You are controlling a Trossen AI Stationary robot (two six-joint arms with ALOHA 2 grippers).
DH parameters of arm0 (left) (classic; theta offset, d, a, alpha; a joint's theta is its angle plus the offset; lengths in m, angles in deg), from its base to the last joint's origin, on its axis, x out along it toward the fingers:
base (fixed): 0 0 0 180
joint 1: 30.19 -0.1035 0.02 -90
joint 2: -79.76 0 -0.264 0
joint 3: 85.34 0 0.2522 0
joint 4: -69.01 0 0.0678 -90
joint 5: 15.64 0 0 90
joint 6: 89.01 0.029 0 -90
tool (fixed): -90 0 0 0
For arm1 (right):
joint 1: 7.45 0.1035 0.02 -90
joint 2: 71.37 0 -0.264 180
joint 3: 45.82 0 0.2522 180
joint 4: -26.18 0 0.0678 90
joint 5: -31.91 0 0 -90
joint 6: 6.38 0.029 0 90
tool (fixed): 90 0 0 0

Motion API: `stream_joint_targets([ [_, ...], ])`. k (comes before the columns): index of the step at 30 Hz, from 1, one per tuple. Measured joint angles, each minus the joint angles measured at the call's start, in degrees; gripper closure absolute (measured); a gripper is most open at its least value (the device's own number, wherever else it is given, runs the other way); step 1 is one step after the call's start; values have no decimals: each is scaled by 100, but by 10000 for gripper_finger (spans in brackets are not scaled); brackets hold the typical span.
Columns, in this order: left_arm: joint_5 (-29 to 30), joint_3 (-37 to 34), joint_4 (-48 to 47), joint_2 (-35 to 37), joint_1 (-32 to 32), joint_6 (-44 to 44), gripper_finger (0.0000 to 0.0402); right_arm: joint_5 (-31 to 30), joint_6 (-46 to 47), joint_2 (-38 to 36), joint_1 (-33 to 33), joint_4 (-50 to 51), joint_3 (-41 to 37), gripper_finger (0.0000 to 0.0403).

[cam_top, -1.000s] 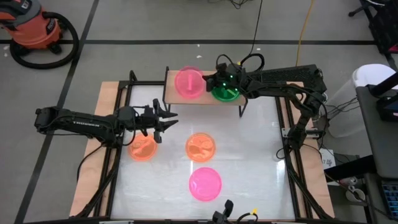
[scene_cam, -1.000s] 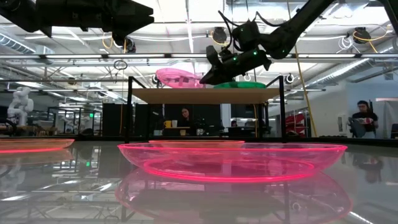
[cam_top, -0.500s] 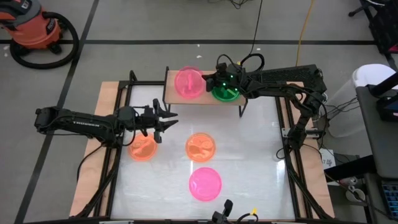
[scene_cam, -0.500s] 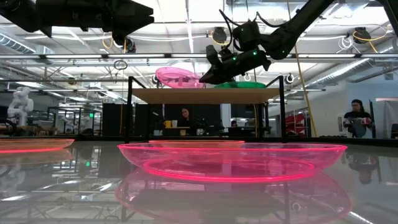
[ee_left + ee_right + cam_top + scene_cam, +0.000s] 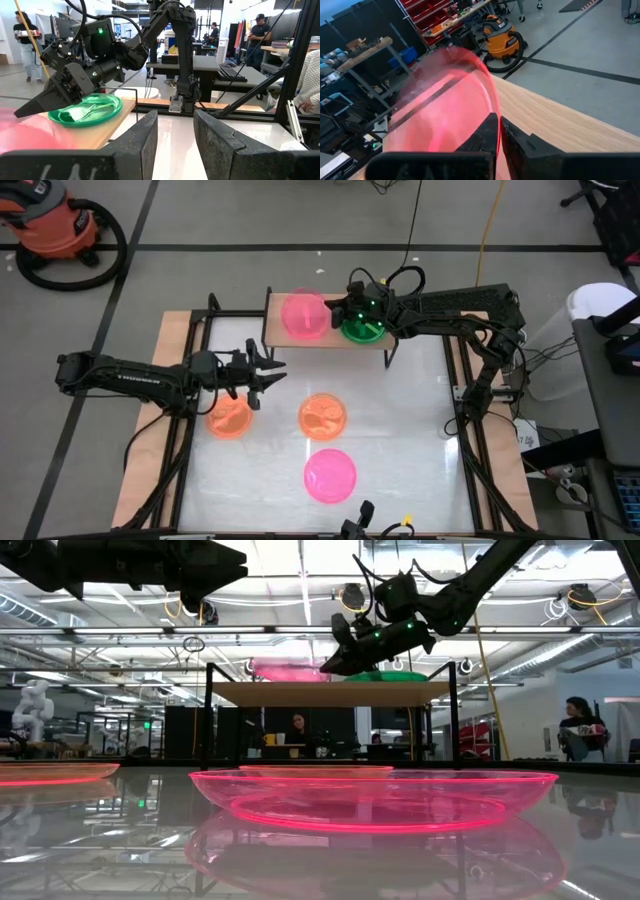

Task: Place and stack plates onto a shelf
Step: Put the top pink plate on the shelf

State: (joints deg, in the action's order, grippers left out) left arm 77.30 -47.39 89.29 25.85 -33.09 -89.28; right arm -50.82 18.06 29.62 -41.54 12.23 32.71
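Observation:
Next, my left gripper grabs the near-side rim [image 5: 309, 433] of the orange plate that is closest to the pink plate on the tabletop.
The shelf [image 5: 390, 340], a light-wood board on black legs, stands at the table's far edge. On it sit a green plate [image 5: 362, 330] and a pink plate [image 5: 303, 313]. My right gripper [image 5: 335, 313] reaches over the green plate and is shut on the pink one. My left gripper [image 5: 272, 370] hovers open above the table, beside an orange plate [image 5: 230, 419]. A second orange plate [image 5: 323, 415] and a second pink plate [image 5: 330, 476] lie flat on the tabletop. No other plates show. My right gripper pinches the pink plate's rim [image 5: 496, 112] on the side nearest the green plate, one finger [image 5: 485, 131] inside the rim and one outside. It comes from the table's right, slanting down. The plate lies about level on the shelf board [image 5: 290, 671].
The shelf's black legs [image 5: 209, 720] and the table frame's posts stand at the far edge. The low view shows the near pink plate [image 5: 372, 796] large in front. A vacuum cleaner [image 5: 60, 230] sits on the floor; people show in the room behind.
The pink plate in my right gripper has gone from tilted, its free side raised, to more nearly level on the shelf. The right gripper has stayed shut and almost still.

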Motion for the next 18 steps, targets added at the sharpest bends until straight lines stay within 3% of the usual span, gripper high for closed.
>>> stream_joint_targets([
  [12,2,0,0,0,0,0,270,48,-32,-1,4,0,-2,332],
  [18,2,0,-114,-2,0,-2,270,667,-195,-352,11,-129,-10,328],
])
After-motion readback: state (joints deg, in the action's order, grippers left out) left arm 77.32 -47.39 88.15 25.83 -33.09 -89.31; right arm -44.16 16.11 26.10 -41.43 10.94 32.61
